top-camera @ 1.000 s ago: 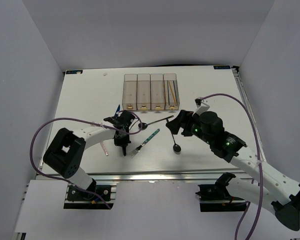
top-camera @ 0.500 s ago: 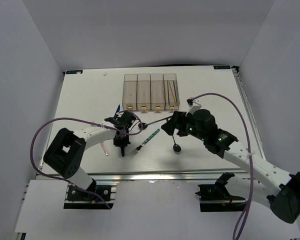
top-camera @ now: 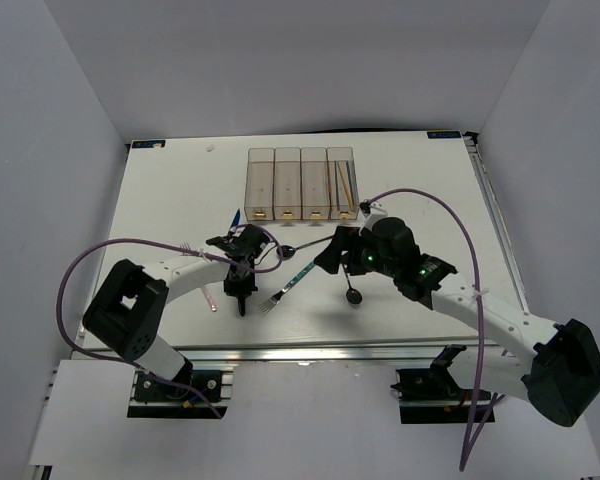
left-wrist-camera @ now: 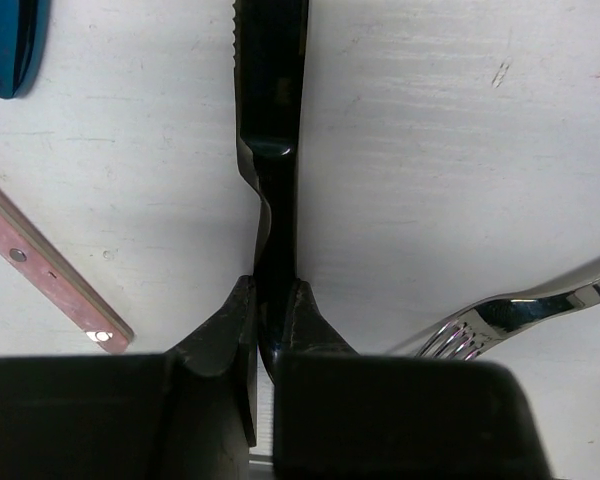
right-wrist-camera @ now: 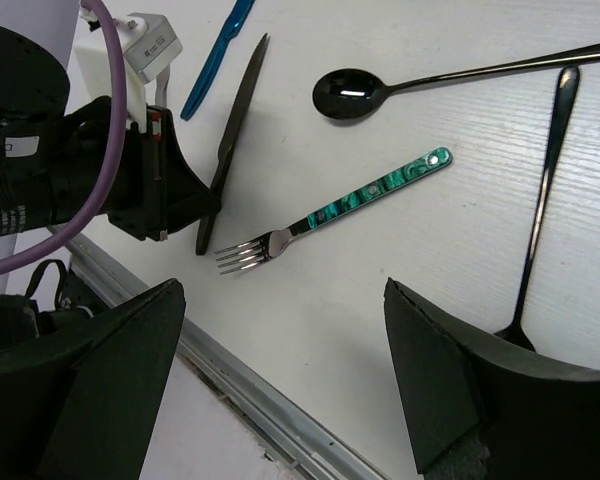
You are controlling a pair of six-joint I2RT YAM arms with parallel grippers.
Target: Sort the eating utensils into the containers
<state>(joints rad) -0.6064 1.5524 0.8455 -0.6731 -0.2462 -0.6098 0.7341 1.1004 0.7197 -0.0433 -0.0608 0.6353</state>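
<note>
My left gripper is too far up the black knife's handle. It should open and take the handle's end (right-wrist-camera: pixel 204 240), leaving room for my right gripper.
My left gripper (top-camera: pixel 241 288) is shut on the handle end of a black knife (left-wrist-camera: pixel 270 150), which lies flat on the table; the knife also shows in the right wrist view (right-wrist-camera: pixel 235 125). My right gripper (top-camera: pixel 333 257) is open and empty, hovering above a teal-handled fork (right-wrist-camera: pixel 375 192) and two black spoons (right-wrist-camera: pixel 430 80) (right-wrist-camera: pixel 538 215). A blue knife (right-wrist-camera: pixel 212 62) lies beyond the black one. A pink fork handle (left-wrist-camera: pixel 50 275) lies left of my left gripper. The four clear containers (top-camera: pixel 300 185) stand at the back; the rightmost holds orange chopsticks (top-camera: pixel 344 185).
The table's metal front rail (right-wrist-camera: pixel 280 430) runs well in front of my right gripper. The left arm's purple cable (top-camera: pixel 120 245) loops over the table's left side. White walls enclose the table on three sides.
My right gripper has moved left, over the teal fork and the spoons. My left gripper has shifted slightly toward the near edge, still shut on the black knife.
</note>
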